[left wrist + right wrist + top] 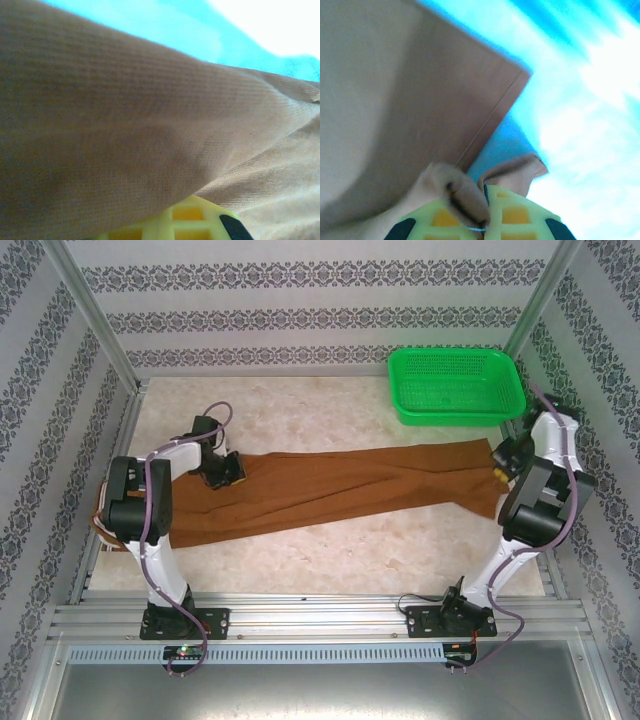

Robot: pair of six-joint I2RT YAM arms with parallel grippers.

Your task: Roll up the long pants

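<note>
Next, my right gripper releases the bunched bit of hem, letting it go on the flat leg end (487,480) that is in front of the green basket.
The long pants (340,485) lie stretched across the table from left to right, rust-brown, legs pointing right. My left gripper (222,472) rests on their upper edge near the waist end. In the left wrist view a raised fold of the pants (125,125) drapes over my yellow fingers (190,220), and the jaws look shut on it. My right gripper (500,468) is at the leg ends. In the right wrist view it (485,215) is shut on a bunched bit of hem, with the flat leg of the pants (420,90) stretching away to the left.
A green basket (455,385) stands at the back right, just behind the right gripper. The waist end of the pants hangs over the table's left edge (105,525). Patterned walls and metal posts enclose the table.
</note>
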